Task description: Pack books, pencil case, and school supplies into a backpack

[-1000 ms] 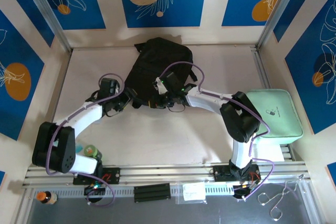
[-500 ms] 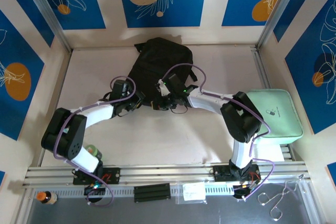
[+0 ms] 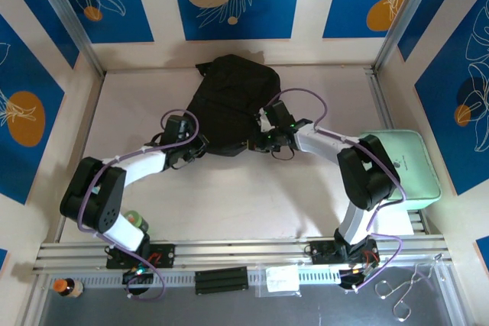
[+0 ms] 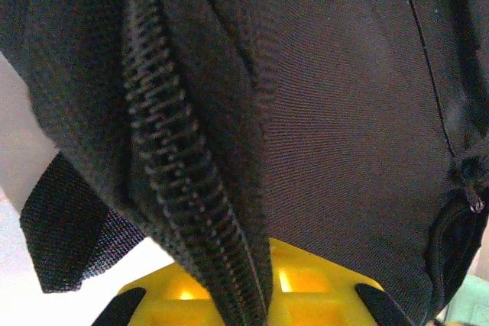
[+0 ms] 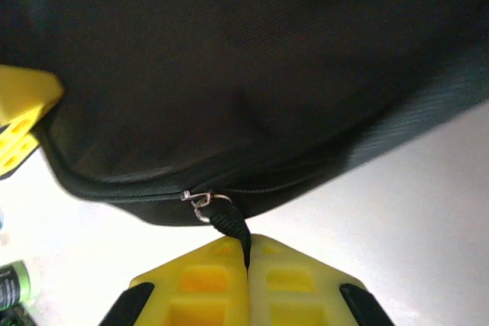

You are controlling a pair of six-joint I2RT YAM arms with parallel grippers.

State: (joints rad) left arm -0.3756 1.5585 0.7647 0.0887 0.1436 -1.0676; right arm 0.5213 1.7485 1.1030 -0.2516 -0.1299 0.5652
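Next, I let go of the black zip pull tab with my right gripper at the backpack's side edge (image 3: 273,140) that faces the mint green case.
The black backpack (image 3: 229,101) lies at the table's far middle. My left gripper (image 3: 196,148) is at its near-left edge, and its yellow fingers (image 4: 321,295) are shut on the open zip's toothed edge (image 4: 179,188). My right gripper (image 3: 261,140) is at the near-right edge. In the right wrist view that gripper (image 5: 248,257) is shut on the black zip pull strap (image 5: 231,227), which hangs from a metal slider (image 5: 200,200). The zip line left of the slider looks closed. One left gripper finger (image 5: 19,112) shows beside the bag. The books are out of view.
A mint green rectangular case (image 3: 403,164) sits at the right edge, behind the right arm's elbow. A green bottle (image 3: 134,221) stands by the left arm's base. On the front rail lie metal forceps (image 3: 405,289), a black block (image 3: 221,280) and a small orange-capped bottle (image 3: 67,288).
The left arm swung in and its gripper shut on the backpack's zip edge. The right gripper moved to the right along the bag's near edge with the zip pull in it.
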